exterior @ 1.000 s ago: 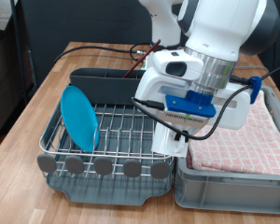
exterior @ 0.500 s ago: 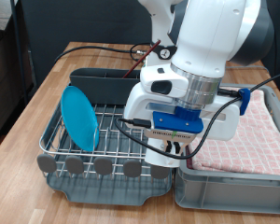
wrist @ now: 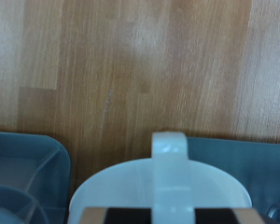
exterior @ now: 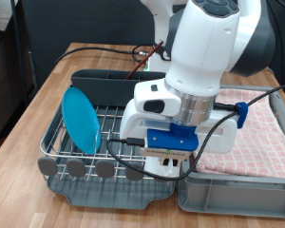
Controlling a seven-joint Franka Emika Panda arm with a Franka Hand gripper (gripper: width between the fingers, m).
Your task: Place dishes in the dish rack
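My gripper has the white mug, now low over the dish rack. I should set it down in the dish rack's front corner [exterior: 164, 184] beside the grey bin.
My gripper [exterior: 171, 167] is low over the front right part of the silver wire dish rack [exterior: 114, 128], shut on the white mug [wrist: 159, 191]. The wrist view shows the mug's rim and handle right at the fingers. In the exterior view my hand mostly hides the mug. The light-blue plate [exterior: 82, 119] stands upright in the rack's left side. The reddish-brown wooden spoon [exterior: 141, 65] sticks up out of the grey utensil caddy [exterior: 104, 85] at the back of the rack.
A grey bin [exterior: 237, 190] lined with pink checkered cloth [exterior: 266, 133] sits against the rack on the exterior view's right. Round grey tabs [exterior: 104, 169] line the rack's front edge. Black cables hang from my wrist. Wooden table [exterior: 38, 104] lies around.
My gripper has moved down and towards the exterior view's left and bottom, carrying the mug from the bin's edge to low over the rack's front right.
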